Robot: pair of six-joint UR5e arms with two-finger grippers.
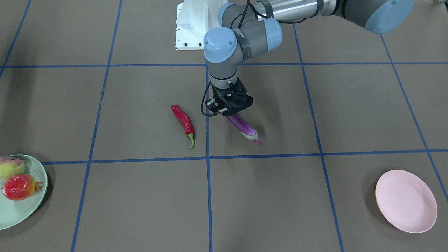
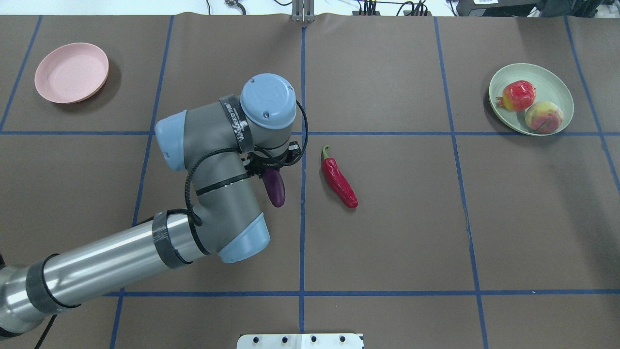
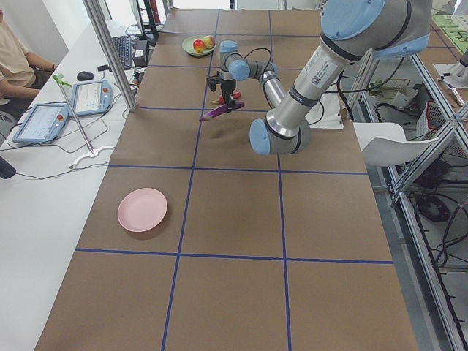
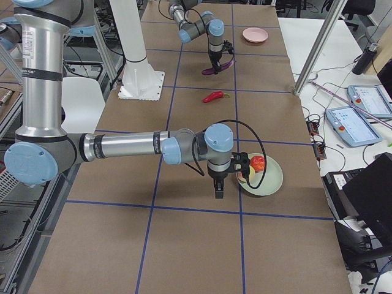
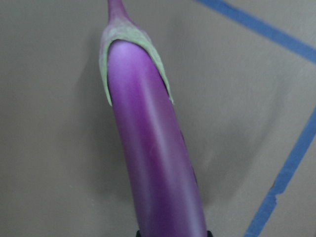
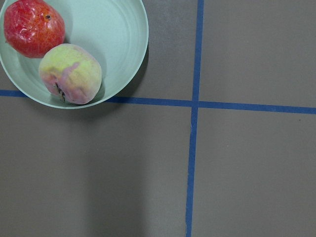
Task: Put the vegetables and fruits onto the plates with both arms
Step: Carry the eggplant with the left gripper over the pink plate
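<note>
Next, my left gripper lets go of the purple eggplant on the empty pink plate [image 1: 404, 205], with its cap end sticking out over the plate's rim.
My left gripper [image 1: 231, 111] is shut around the middle of the purple eggplant [image 1: 244, 128] and holds it tilted above the table, cap end down. The eggplant fills the left wrist view [image 5: 153, 163] and shows under the wrist in the overhead view [image 2: 274, 189]. The red chili pepper [image 1: 184, 121] lies on the table beside it. The pomegranate [image 2: 519, 95] and peach [image 2: 543, 117] sit on the mint green plate [image 2: 554, 80]. The pink plate [image 2: 71, 72] holds nothing. My right gripper [image 4: 219, 191] hangs beside the green plate; I cannot tell whether it is open.
The white pedestal base [image 1: 190, 24] stands at the robot's edge of the table. Blue tape lines grid the brown table cover. An operator's bench with tablets [image 3: 40, 121] runs along the far side.
</note>
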